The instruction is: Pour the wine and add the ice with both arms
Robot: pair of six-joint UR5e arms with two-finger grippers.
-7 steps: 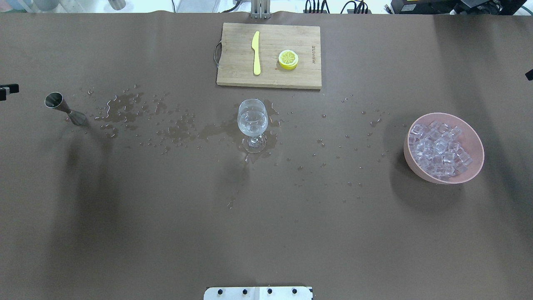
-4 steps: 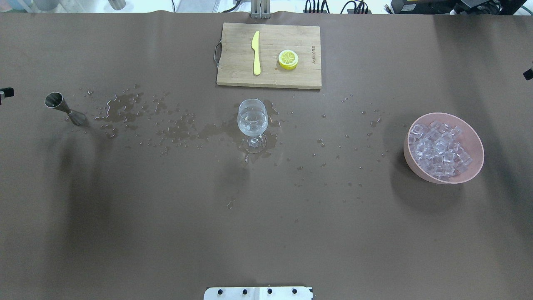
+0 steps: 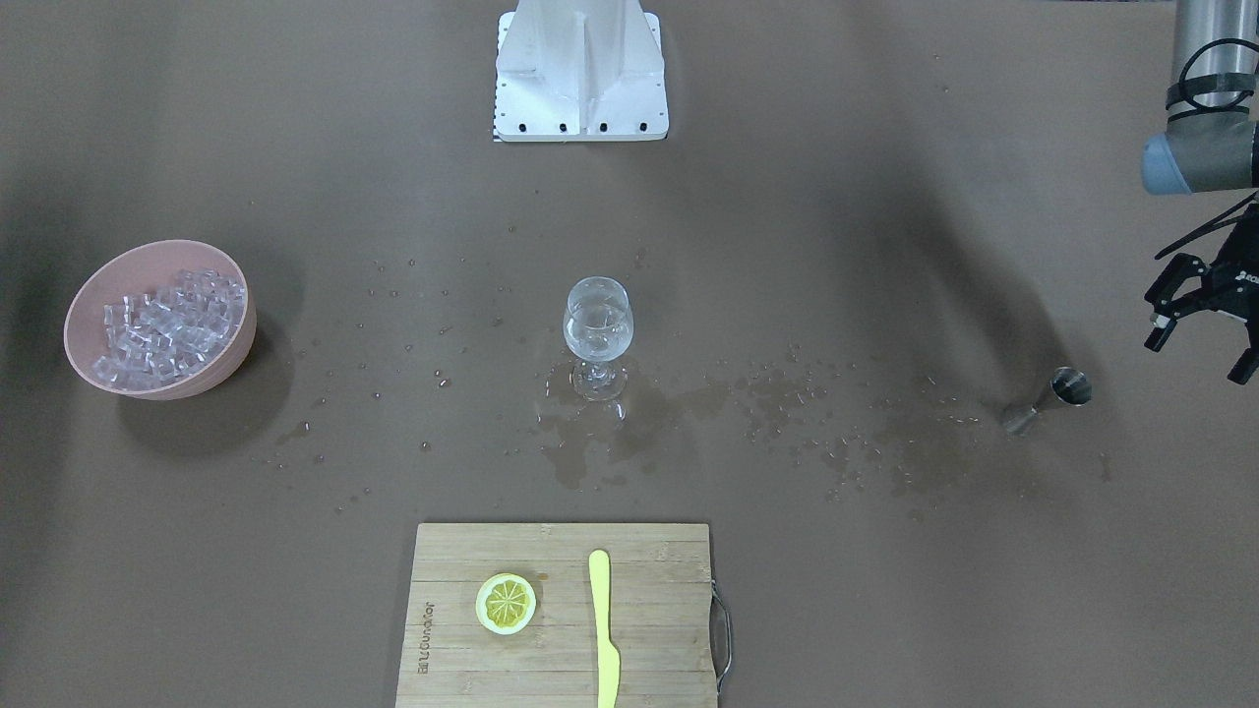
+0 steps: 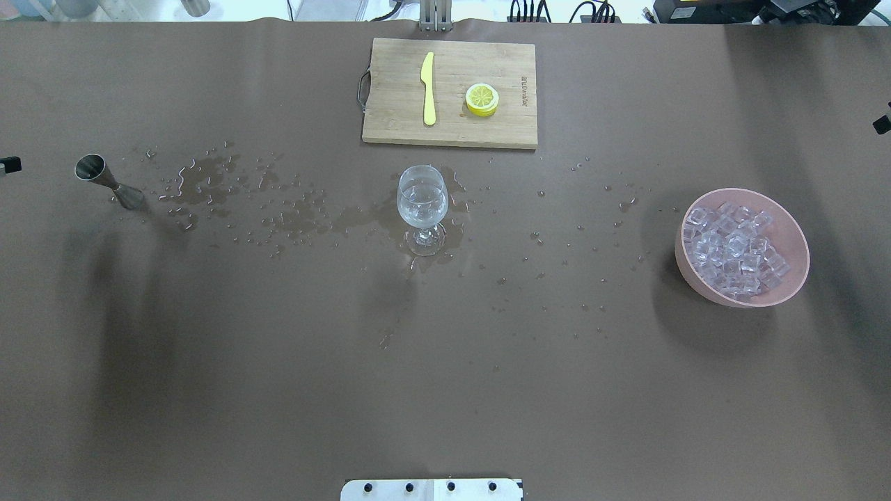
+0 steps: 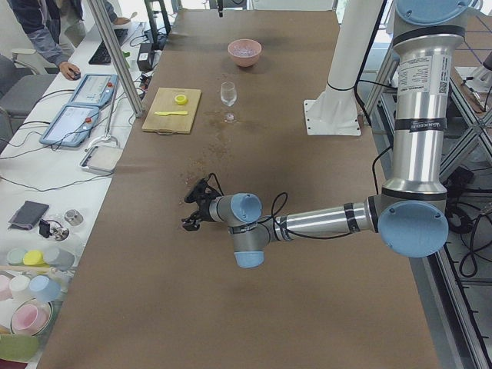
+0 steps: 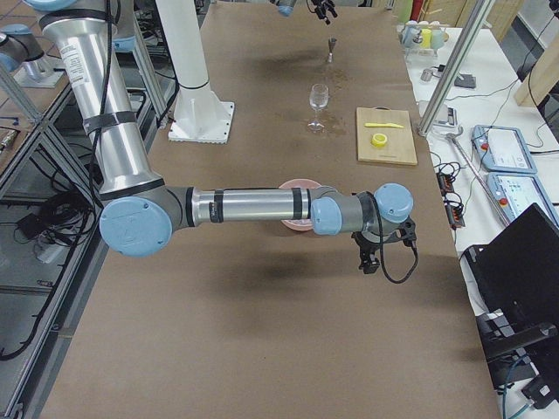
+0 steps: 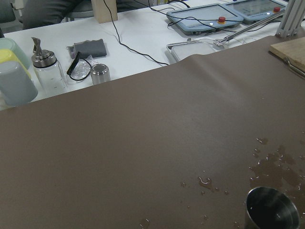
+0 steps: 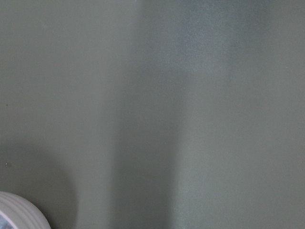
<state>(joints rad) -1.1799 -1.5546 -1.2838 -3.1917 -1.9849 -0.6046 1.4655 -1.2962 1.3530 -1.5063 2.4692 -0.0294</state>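
I will next move my left gripper to the steel jigger and close it around its narrow middle (image 3: 1040, 406), below the open rim of the jigger.
A wine glass (image 4: 422, 202) stands at the table's middle with a small measure of clear wine (image 3: 598, 326) in its bowl. A steel jigger (image 4: 108, 182) stands at the left, and its rim shows in the left wrist view (image 7: 271, 210). A pink bowl (image 4: 793, 236) at the right holds many ice cubes (image 4: 734, 250). My left gripper (image 3: 1202, 352) hovers open and empty beside the jigger. My right gripper (image 6: 371, 255) hangs beyond the bowl, open and empty; only its tip (image 4: 882, 124) shows overhead.
A wooden cutting board (image 4: 487, 132) at the far middle carries a yellow knife (image 4: 428, 87) and a lemon slice (image 4: 482, 98). Spilled droplets (image 4: 209, 174) spread between jigger and glass and toward the bowl. The white pedestal (image 3: 580, 69) stands at the robot's side.
The left gripper's tip at the overhead view's left edge has slid outward and toward the robot. The right gripper's tip has come slightly further into view at the right edge. Objects have not moved.
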